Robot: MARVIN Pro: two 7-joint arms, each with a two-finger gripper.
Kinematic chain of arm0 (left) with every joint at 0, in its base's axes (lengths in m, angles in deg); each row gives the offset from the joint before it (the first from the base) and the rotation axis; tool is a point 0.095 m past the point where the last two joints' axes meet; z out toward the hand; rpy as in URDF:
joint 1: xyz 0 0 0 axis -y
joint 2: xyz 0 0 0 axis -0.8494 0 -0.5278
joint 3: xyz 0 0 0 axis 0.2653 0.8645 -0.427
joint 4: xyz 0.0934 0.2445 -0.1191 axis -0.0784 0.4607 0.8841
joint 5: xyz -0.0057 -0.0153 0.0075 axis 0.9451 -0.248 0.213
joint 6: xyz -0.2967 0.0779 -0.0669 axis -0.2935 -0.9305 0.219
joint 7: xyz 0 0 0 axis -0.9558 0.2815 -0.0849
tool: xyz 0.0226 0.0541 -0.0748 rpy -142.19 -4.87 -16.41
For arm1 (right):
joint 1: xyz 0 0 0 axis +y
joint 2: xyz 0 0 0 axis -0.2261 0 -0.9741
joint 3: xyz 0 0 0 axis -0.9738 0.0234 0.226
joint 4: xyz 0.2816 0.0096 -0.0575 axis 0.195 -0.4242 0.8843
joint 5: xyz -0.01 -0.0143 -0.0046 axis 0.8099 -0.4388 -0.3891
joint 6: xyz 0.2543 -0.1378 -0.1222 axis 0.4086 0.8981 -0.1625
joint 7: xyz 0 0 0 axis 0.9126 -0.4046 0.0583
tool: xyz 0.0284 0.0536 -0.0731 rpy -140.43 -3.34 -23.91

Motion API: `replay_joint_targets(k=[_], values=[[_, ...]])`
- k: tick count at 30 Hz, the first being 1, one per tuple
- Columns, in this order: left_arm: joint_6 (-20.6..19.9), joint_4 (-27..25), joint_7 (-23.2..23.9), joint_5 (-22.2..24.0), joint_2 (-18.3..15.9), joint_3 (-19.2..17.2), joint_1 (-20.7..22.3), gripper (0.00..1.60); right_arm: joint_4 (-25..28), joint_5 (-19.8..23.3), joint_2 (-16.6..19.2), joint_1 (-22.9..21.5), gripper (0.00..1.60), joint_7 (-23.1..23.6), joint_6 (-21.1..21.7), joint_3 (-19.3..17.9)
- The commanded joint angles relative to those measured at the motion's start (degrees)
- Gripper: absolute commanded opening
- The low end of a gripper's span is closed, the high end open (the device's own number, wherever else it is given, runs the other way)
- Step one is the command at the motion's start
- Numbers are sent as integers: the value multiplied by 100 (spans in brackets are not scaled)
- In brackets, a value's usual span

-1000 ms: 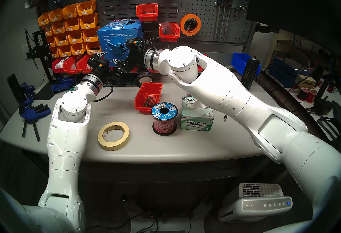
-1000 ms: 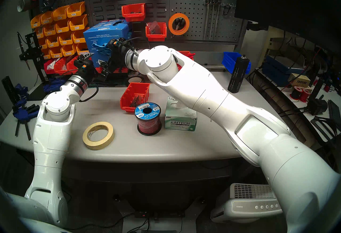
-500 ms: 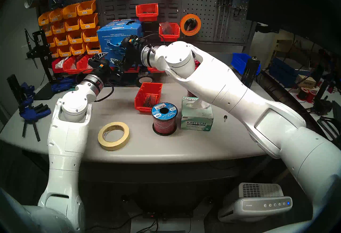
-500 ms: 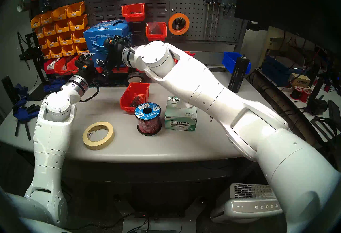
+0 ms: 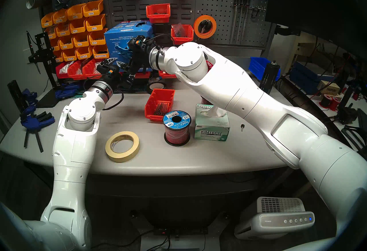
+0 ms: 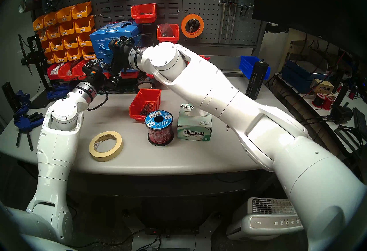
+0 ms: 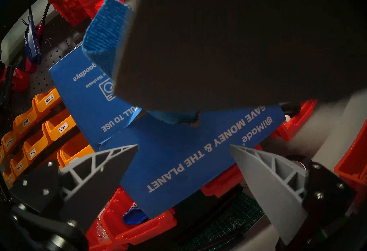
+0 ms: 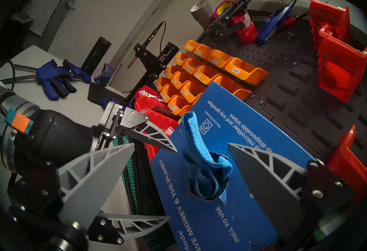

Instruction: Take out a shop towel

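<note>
The shop towel's lower folds are still in the carton's round hole. My right gripper should pinch the towel (image 8: 196, 152) below its loose tip before pulling it out.
A bright-blue shop towel (image 8: 200, 157) sticks out of the round hole in the front of the blue carton (image 8: 244, 125), which stands at the back of the bench (image 5: 129, 34). My right gripper (image 8: 180, 144) is open right in front of that hole, with the towel (image 5: 124, 51) between its spread fingers but not pinched. My left gripper (image 7: 183, 145) is open too, lower down at the carton's bottom edge, one finger (image 8: 158, 139) close to the carton's side. In the left wrist view the right gripper's black body hides most of the towel (image 7: 105, 34).
Orange parts bins (image 5: 79, 32) hang left of the carton and red bins (image 5: 79, 69) sit beneath it. On the bench stand a red bin of bits (image 5: 159, 103), a wire spool (image 5: 176, 127), a Kimtech tissue box (image 5: 212, 131) and a masking tape roll (image 5: 122, 146).
My right arm has moved left and up, bringing its gripper closer to the towel. The left arm has crept slightly forward and right. Both grippers stayed open.
</note>
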Motion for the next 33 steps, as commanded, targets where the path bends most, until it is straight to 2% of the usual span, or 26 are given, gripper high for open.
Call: replay_joint_targets(k=[1, 2, 3, 5, 6, 7, 10, 11, 12, 13, 14, 16, 17, 18, 33], values=[[28, -70, -30, 15, 14, 46, 332, 160, -22, -13, -101, -242, 104, 14, -118, -118], [29, -63, -33, 16, 14, 54, 338, 160, -29, -7, -104, -241, 97, 20, -122, -124], [28, -58, -38, 17, 15, 59, 342, 160, -34, -7, -110, -245, 63, 22, -123, -128], [25, -51, -42, 20, 13, 68, 349, 160, -59, -6, -122, -251, 47, 27, -132, -137], [30, -29, -48, 15, 14, 80, 363, 160, -86, -9, -129, -257, 48, 36, -131, -136], [33, -16, -52, 14, 14, 88, 371, 160, -107, -12, -134, -259, 58, 40, -140, -136], [40, 9, -57, 15, 3, 101, 389, 160, -145, -16, -150, -268, 73, 52, -138, -137], [40, 15, -61, 18, 1, 103, 396, 160, -160, -19, -155, -270, 124, 56, -146, -137], [39, 21, -69, 21, -2, 103, 407, 160, -172, -19, -161, -272, 136, 59, -150, -140], [38, 25, -73, 23, -7, 104, 415, 160, -187, -21, -166, -277, 124, 63, -154, -143], [37, 26, -75, 25, -11, 105, 419, 160, -215, -25, -172, -284, 122, 66, -161, -145], [38, 29, -74, 31, -20, 109, 424, 160, -245, -31, -182, -294, 153, 70, -169, -149], [38, 30, -72, 35, -24, 111, 425, 160, -254, -35, -189, -305, 153, 72, -164, -149], [40, 32, -71, 40, -28, 112, 426, 160, -262, -34, -197, -309, 160, 75, -164, -153], [41, 15, -105, 78, -60, 142, 392, 160, -472, -90, -342, -403, 160, 110, -190, -137]])
